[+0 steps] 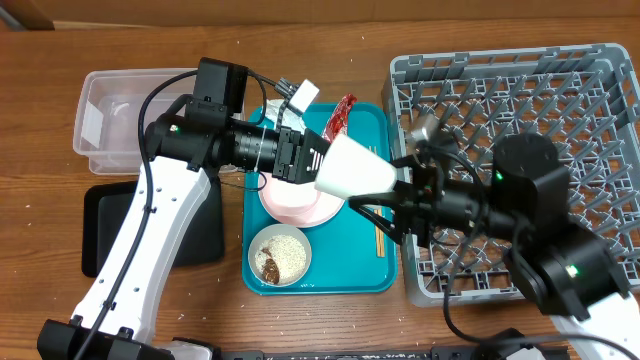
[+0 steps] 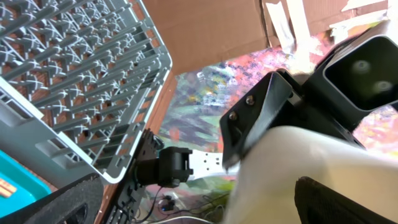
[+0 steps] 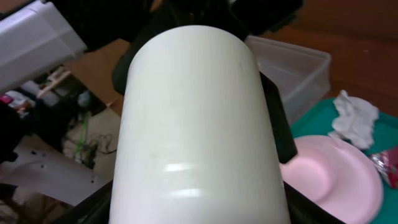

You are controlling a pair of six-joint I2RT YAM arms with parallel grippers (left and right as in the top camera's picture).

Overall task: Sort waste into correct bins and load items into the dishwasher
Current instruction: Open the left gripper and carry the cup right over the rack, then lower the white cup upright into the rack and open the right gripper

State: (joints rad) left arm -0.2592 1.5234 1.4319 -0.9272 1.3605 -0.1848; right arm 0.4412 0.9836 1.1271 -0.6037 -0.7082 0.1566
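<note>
My right gripper has the white cup. It will release the cup in the grey dish rack, just inside the edge (image 1: pixel 434 235) beside the chopsticks.
A white cup (image 1: pixel 352 168) hangs sideways above the teal tray, between my two grippers. My right gripper (image 1: pixel 398 190) is shut on its narrow end; in the right wrist view the cup (image 3: pixel 196 124) fills the space between the black fingers. My left gripper (image 1: pixel 308 157) stands open at the cup's wide end, and the cup (image 2: pixel 311 168) lies against one finger. On the tray lie a pink plate (image 1: pixel 295 205), a bowl with rice and brown scraps (image 1: pixel 280 255), chopsticks (image 1: pixel 380 238), a red wrapper (image 1: pixel 340 115) and a white tissue (image 1: pixel 300 97).
The grey dish rack (image 1: pixel 500 60) takes up the right side, under my right arm. A clear tub (image 1: pixel 125 120) sits at the far left with a black tray (image 1: pixel 100 230) in front of it. The teal tray (image 1: pixel 340 260) lies in the middle.
</note>
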